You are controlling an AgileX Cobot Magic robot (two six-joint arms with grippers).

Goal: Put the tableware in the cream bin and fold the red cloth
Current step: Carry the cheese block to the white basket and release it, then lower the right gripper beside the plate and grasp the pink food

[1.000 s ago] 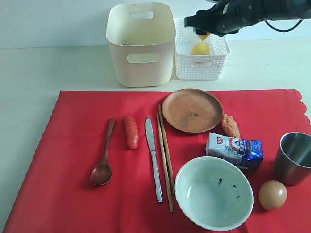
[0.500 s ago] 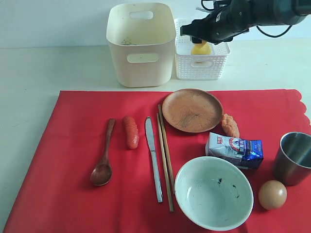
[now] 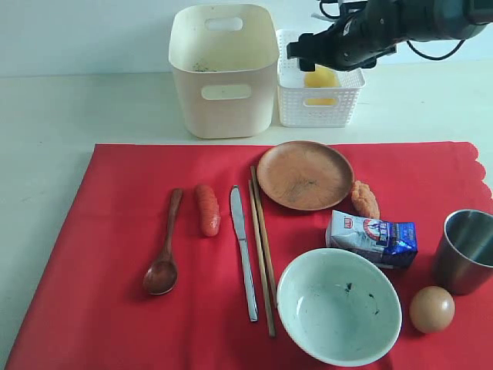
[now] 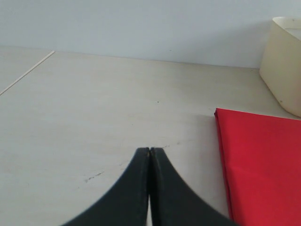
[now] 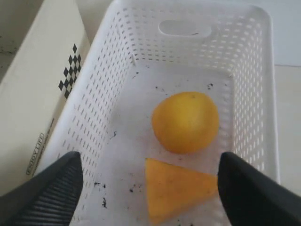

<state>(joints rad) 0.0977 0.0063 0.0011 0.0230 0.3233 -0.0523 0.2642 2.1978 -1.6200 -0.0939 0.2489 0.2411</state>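
Observation:
Next, my right gripper grabs the middle of the orange food piece (image 3: 365,200), which is between the brown plate and the milk carton.
The red cloth (image 3: 115,254) is spread flat and carries the brown plate (image 3: 305,175), wooden spoon (image 3: 164,254), steel knife (image 3: 243,250), chopsticks (image 3: 262,247), pale bowl (image 3: 339,306) and steel cup (image 3: 466,251). Behind it stands the cream bin (image 3: 223,69), seen also from the wrists as cream bin (image 4: 284,61) and cream bin (image 5: 33,94). My right gripper (image 3: 308,52) hangs open over the white lattice basket (image 5: 244,56), its gripper (image 5: 149,181) holding nothing above a yellow wedge (image 5: 176,188) and an orange (image 5: 186,121). The left gripper (image 4: 149,151) is shut and empty over bare table beside the cloth's corner (image 4: 263,155).
On the cloth also lie a milk carton (image 3: 373,237), an egg (image 3: 431,309), a red sausage-like piece (image 3: 206,209) and an orange food piece (image 3: 364,199). The white basket (image 3: 320,108) stands right of the bin. Pale table (image 3: 77,108) surrounds the cloth.
The yellow wedge that hung from my right gripper a second ago now lies in the white basket. The right gripper has opened and shifted slightly left above the basket.

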